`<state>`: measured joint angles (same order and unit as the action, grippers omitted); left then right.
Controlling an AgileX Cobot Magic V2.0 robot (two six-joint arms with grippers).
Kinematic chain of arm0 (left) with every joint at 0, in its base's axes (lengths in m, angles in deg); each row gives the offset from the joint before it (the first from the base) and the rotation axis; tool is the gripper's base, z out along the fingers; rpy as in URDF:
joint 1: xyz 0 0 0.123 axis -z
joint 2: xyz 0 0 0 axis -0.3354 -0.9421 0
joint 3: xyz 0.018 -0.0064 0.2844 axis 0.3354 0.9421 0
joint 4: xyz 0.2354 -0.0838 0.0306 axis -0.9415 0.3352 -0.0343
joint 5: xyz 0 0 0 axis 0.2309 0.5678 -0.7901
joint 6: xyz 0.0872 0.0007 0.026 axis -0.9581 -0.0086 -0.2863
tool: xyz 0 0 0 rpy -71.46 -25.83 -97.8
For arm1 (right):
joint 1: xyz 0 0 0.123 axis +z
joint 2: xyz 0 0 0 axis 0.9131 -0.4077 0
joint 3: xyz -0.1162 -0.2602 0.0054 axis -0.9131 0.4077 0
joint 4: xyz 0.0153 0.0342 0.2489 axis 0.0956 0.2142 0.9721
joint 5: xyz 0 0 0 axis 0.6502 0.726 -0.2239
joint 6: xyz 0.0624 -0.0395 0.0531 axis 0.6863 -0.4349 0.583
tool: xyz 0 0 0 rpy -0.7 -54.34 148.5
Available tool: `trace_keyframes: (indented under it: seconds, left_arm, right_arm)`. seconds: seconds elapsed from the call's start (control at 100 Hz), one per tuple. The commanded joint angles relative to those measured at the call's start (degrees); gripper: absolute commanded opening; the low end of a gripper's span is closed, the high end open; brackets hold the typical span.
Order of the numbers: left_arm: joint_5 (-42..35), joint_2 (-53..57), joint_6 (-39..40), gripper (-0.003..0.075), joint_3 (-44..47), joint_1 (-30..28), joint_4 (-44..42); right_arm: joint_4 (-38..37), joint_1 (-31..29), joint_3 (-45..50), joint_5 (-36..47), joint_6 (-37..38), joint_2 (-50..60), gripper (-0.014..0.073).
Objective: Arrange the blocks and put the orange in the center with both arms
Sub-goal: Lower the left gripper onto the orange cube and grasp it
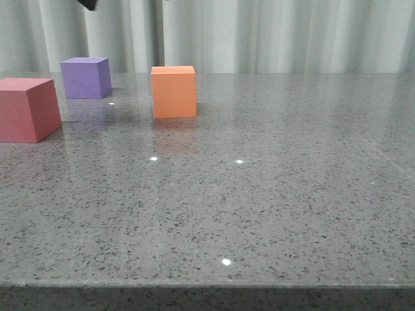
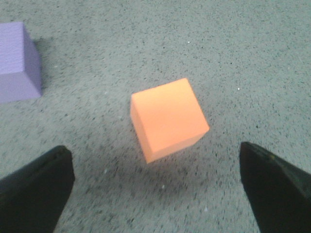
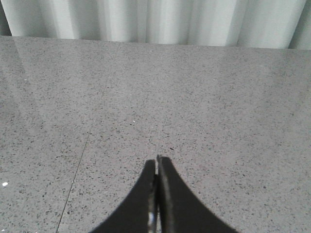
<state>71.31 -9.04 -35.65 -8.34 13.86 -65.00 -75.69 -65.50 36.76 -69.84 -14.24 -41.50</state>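
Observation:
The orange cube must be moved. So next I close my left gripper on the upper sides of the orange cube [image 1: 174, 79] [image 2: 169, 115], with one finger on each side.
The orange cube [image 1: 174, 91] stands on the grey table at the back, left of the middle. The purple cube [image 1: 85, 77] is behind it to the left. The pinkish-red cube [image 1: 26, 109] is at the far left edge. In the left wrist view my left gripper [image 2: 156, 160] is open wide above the table, its black fingers [image 2: 36, 187] either side, with the orange cube [image 2: 167, 119] just ahead of the gap and the purple cube [image 2: 17, 62] off to one side. Only a black scrap of that arm [image 1: 89, 4] shows in the front view. My right gripper [image 3: 156, 162] is shut and empty over bare table.
The speckled grey table [image 1: 272, 194] runs to a front edge near the bottom of the front view. A pale curtain [image 1: 272, 32] hangs behind the table. A thin seam line [image 3: 73, 184] crosses the tabletop in the right wrist view.

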Motion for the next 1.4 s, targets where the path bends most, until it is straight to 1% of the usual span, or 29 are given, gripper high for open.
trace_keyframes:
  seconds: [0.0,0.18,0.32,0.82,0.9,0.95,0.99,1.14,1.19,1.26,1.33,1.39]
  left_arm:
    - [-1.19,-1.24,2.61,0.0640,-5.56,1.70,-2.89]
    - [0.79,-7.51,2.69,0.0640,-12.07,2.73,-2.98]
    - [1.38,-10.82,2.69,0.0640,-14.51,2.73,-2.98]
    - [1.52,-17.68,3.68,0.0640,-14.91,1.72,-3.27]
    - [1.56,-18.43,3.68,0.0631,-14.91,1.72,-3.27]
    - [1.56,-18.60,3.68,0.0608,-14.91,1.72,-3.37]
    - [1.56,-18.70,3.68,0.0572,-14.91,1.72,-3.48]
    - [1.80,-18.70,3.68,0.0372,-15.51,1.72,-3.71]
    - [2.16,-18.70,3.68,0.0326,-15.91,1.72,-3.71]
    - [3.46,-18.70,3.68,0.0297,-17.25,1.82,-3.71]
    - [5.42,-18.46,3.30,0.0295,-18.90,1.82,-3.71]
    - [7.30,-18.03,1.15,0.0295,-20.50,1.82,-3.71]
  right_arm:
    - [-0.54,-0.35,-1.51,4.59,-0.54,0.18,-0.0088]
    - [-0.54,-0.35,-1.51,4.59,-0.54,0.18,-0.0088]
    - [-0.54,-0.35,-1.51,4.59,-0.54,0.18,-0.0088]
    - [-0.54,-0.35,-1.51,4.59,-0.54,0.18,-0.0088]
    - [-0.54,-0.35,-1.51,4.59,-0.54,0.18,-0.0088]
    - [-0.54,-0.35,-1.51,4.59,-0.54,0.18,-0.0088]
    - [-0.54,-0.35,-1.51,4.51,-0.54,0.18,-0.0088]
    - [-0.54,-0.35,-1.51,4.51,-0.54,0.18,-0.0088]
    - [-0.54,-0.35,-1.51,4.51,-0.54,0.18,-0.0088]
    - [-0.54,-0.35,-1.51,4.51,-0.54,0.18,-0.0088]
    - [-0.54,-0.35,-1.51,4.51,-0.54,0.18,-0.0088]
    - [-0.54,-0.35,-1.51,4.51,-0.54,0.18,-0.0088]
